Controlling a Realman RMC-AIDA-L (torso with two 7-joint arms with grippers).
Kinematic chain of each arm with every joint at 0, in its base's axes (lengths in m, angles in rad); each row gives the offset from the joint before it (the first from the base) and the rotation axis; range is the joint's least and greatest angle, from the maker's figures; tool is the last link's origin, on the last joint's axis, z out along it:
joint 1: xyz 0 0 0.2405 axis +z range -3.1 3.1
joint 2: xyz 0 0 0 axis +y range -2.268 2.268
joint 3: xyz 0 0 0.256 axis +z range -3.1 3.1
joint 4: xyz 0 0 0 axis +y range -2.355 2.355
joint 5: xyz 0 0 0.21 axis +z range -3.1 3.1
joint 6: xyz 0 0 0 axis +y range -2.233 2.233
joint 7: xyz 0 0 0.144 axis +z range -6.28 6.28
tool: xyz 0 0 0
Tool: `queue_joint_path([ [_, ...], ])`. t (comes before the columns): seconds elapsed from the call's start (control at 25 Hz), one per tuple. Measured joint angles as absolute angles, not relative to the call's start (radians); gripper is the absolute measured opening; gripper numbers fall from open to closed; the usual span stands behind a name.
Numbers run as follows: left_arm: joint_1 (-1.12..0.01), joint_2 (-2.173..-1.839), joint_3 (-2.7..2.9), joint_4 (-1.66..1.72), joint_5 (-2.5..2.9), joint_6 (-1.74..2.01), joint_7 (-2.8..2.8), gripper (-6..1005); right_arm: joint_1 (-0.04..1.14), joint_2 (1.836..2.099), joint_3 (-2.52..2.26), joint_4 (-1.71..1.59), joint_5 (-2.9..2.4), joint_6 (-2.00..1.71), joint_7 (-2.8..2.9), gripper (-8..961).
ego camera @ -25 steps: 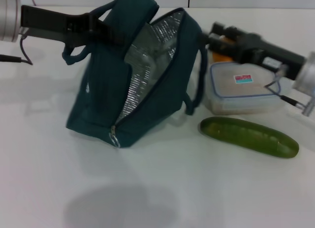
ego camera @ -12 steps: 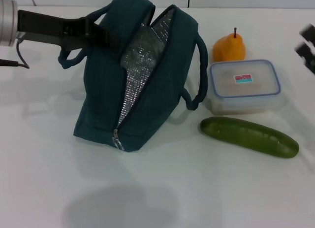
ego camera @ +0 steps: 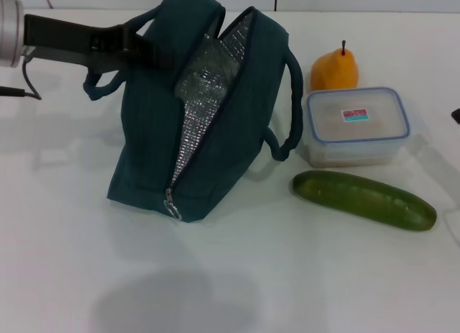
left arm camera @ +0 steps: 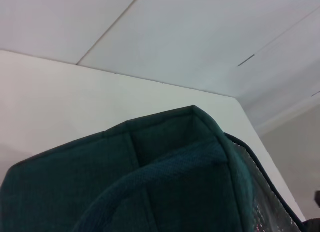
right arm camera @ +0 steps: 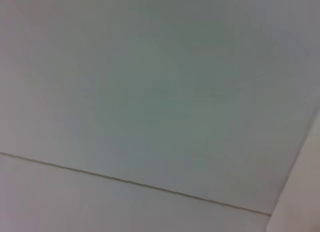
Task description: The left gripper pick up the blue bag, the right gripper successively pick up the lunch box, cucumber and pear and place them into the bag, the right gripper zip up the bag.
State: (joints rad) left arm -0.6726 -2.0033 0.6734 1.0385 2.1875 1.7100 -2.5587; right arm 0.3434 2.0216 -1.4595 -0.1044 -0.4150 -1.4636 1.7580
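Note:
My right gripper should next go to the lunch box and grab its lid's short edge [ego camera: 406,115] that faces away from the blue bag.
The blue bag [ego camera: 151,146] stands tilted on the white table, its zip open and silver lining [ego camera: 205,81] showing. My left gripper [ego camera: 140,49] reaches in from the left and is shut on the bag's top by a handle; the lower part of the left wrist view is filled with the bag's fabric [left arm camera: 125,192]. Right of the bag lies the lunch box [ego camera: 357,126], with the pear [ego camera: 334,68] upright behind it and the cucumber [ego camera: 363,198] in front of it. Only a dark sliver of my right gripper [ego camera: 456,116] shows at the right edge, apart from all three.
The zipper pull [ego camera: 170,202] hangs at the bag's near lower end. The white table [ego camera: 237,275] stretches bare in front of the bag. A dark cable [ego camera: 18,92] trails from the left arm. The right wrist view shows only a pale surface.
My right arm has drawn back from beside the bag's opening to the right edge, uncovering the pear. The bag's mouth has narrowed and the bag stands more upright.

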Motion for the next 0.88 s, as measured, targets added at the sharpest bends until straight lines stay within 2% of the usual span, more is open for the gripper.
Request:
queue_joint_path([
  [0.88, -0.678, -2.000, 0.696, 1.038, 2.187, 1.706, -2.554, 42, 0.387, 2.028, -1.558, -0.107, -0.425, -1.242, 1.937, 803],
])
